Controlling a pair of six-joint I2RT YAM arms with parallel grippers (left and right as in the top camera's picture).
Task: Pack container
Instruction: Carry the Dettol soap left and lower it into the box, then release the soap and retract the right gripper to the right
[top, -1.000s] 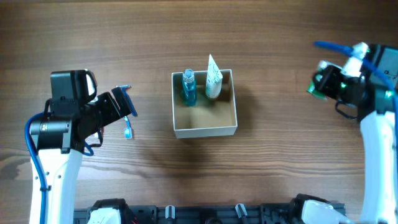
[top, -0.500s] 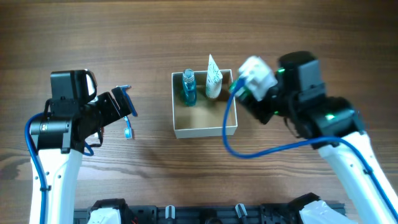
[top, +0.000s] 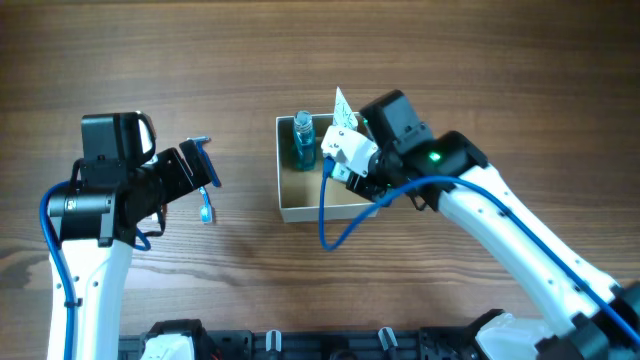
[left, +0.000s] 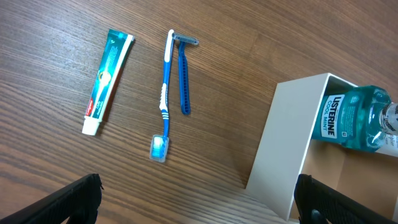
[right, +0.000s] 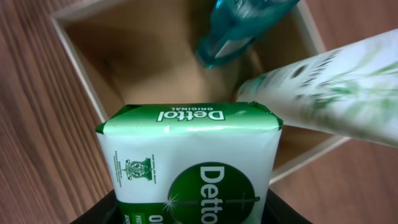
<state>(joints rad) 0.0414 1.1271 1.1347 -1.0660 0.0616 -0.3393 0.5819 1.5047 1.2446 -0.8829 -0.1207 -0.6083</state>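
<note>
My right gripper will let go of the Dettol packet on the bottom of the box, just in front of the white-green tube (top: 339, 179).
The container (top: 300, 211) is a square white box with a tan inside, at mid-table. It holds a blue Listerine bottle (top: 303, 142) and a white-green tube (top: 343, 112). My right gripper (top: 352, 158) hangs over the box's right half, shut on a green-and-white Dettol packet (right: 194, 163); the box's inside (right: 146, 59) shows just beyond it. My left gripper (top: 200, 170) is open and empty, left of the box, over a blue toothbrush (left: 164, 102), a blue razor (left: 184, 78) and a toothpaste tube (left: 107, 73) lying on the table.
The box's white wall (left: 280, 149) stands at the right in the left wrist view, with the Listerine bottle (left: 351, 118) behind it. A blue cable (top: 330, 215) loops from the right arm over the box's front edge.
My right arm swung in from the far right to above the box, carrying the Dettol packet. The left arm has not moved.
</note>
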